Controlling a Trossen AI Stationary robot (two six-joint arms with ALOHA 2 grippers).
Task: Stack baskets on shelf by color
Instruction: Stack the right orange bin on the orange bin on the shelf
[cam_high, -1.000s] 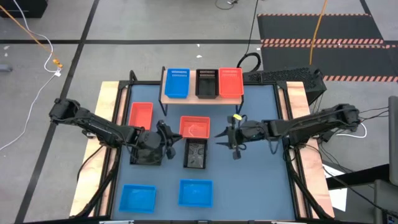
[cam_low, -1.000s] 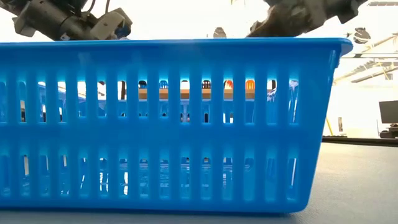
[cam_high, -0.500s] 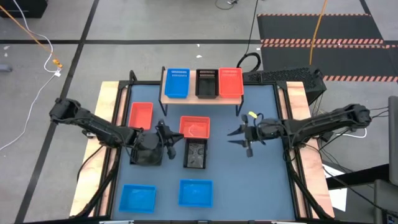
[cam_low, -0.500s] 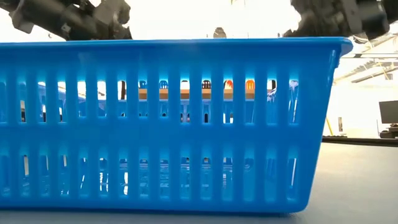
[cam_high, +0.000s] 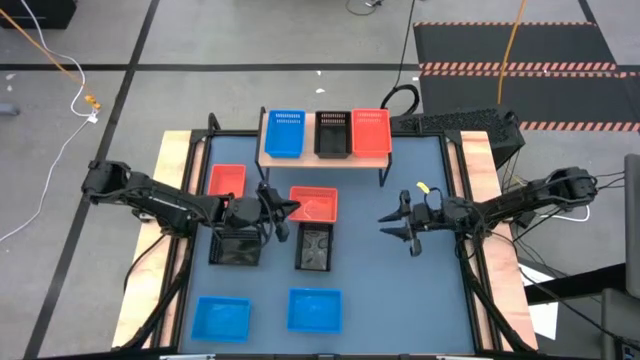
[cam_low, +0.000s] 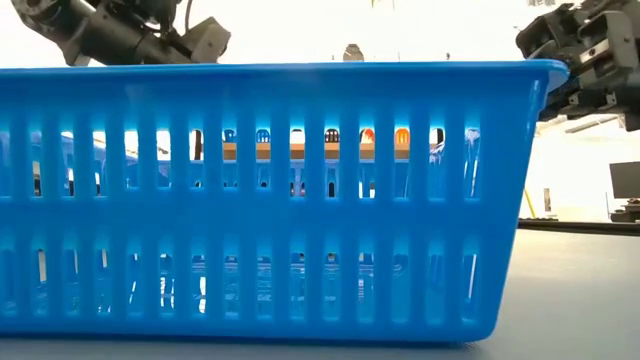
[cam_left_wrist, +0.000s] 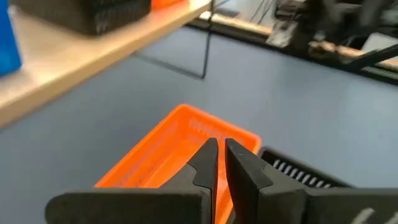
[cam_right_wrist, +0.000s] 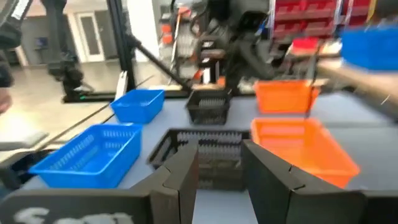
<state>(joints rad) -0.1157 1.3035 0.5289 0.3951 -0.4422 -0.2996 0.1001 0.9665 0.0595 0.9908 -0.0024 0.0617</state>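
Observation:
Next, I close my right gripper on the near corner (cam_high: 333, 220), facing it, of the middle red basket beside my left gripper.
The shelf (cam_high: 325, 152) at the table's far edge carries a blue (cam_high: 285, 132), a black (cam_high: 332, 132) and a red basket (cam_high: 371, 131) side by side. Two red baskets (cam_high: 227, 180) (cam_high: 313, 204), two black (cam_high: 315, 248) (cam_high: 235, 247) and two blue (cam_high: 221, 317) (cam_high: 315, 309) rest on the tabletop. My left gripper (cam_high: 288, 208) (cam_left_wrist: 221, 154) hovers shut by the middle red basket's (cam_left_wrist: 180, 149) left rim, touching nothing. My right gripper (cam_high: 395, 226) (cam_right_wrist: 217, 163) is open over bare table right of the baskets.
In the low view a blue basket (cam_low: 270, 200) fills the foreground, and the shelf shows only through its slots. The shelf's thin black legs (cam_high: 381, 175) stand at its two ends. Wooden side rails (cam_high: 170, 200) border the blue-grey tabletop (cam_high: 420, 290).
My left gripper has moved from beside the left black basket toward the far edge and to the right, up to the middle red basket. My right gripper has drawn back toward the table's right edge, staying open. No basket has moved.

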